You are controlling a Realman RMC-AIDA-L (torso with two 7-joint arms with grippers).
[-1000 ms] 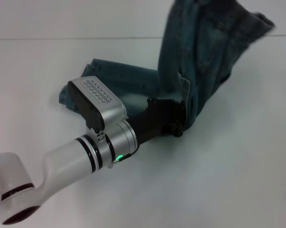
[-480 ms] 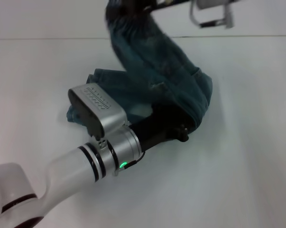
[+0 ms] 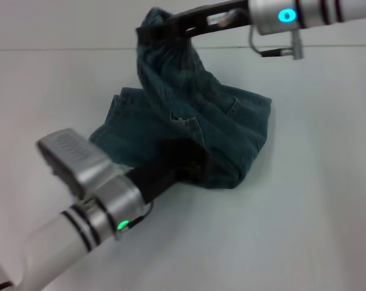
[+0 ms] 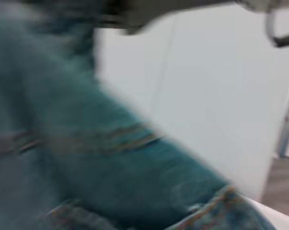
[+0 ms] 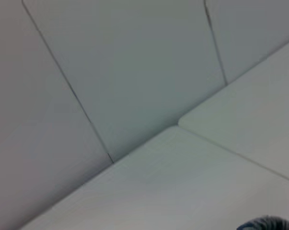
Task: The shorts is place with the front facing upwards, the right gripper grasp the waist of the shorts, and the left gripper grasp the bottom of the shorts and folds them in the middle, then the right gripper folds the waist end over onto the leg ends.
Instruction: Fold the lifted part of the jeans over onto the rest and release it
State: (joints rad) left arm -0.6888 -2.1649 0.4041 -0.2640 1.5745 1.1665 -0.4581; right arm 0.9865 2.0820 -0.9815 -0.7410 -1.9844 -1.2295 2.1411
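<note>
My left gripper will release the folded denim by the near edge of the leg ends [image 3: 161, 174], over the white table.
The denim shorts [image 3: 222, 130] lie folded lengthwise on the white table [image 3: 310, 218]. My right gripper [image 3: 149, 33] reaches in from the upper right. It is shut on the waist of the shorts [image 3: 153, 17] and holds it above the table, over the rest of the cloth. The leg ends [image 3: 110, 121] lie flat at the left. My left gripper [image 3: 186, 160] comes from the lower left, its tip tucked into the near edge of the denim and hidden there. Close-up denim [image 4: 110, 172] covers the left and lower part of the left wrist view, with white wall beyond. A sliver of denim [image 5: 269, 224] shows in the right wrist view.
Bare white table surrounds the shorts on every side. A seam line [image 3: 49, 48] crosses the table at the back. The right arm's silver cuff with a blue light [image 3: 286, 15] hangs over the far right.
The right gripper has carried the waist leftward and down over the shorts, and its arm has come further into view. The left arm has drawn back toward the lower left.
</note>
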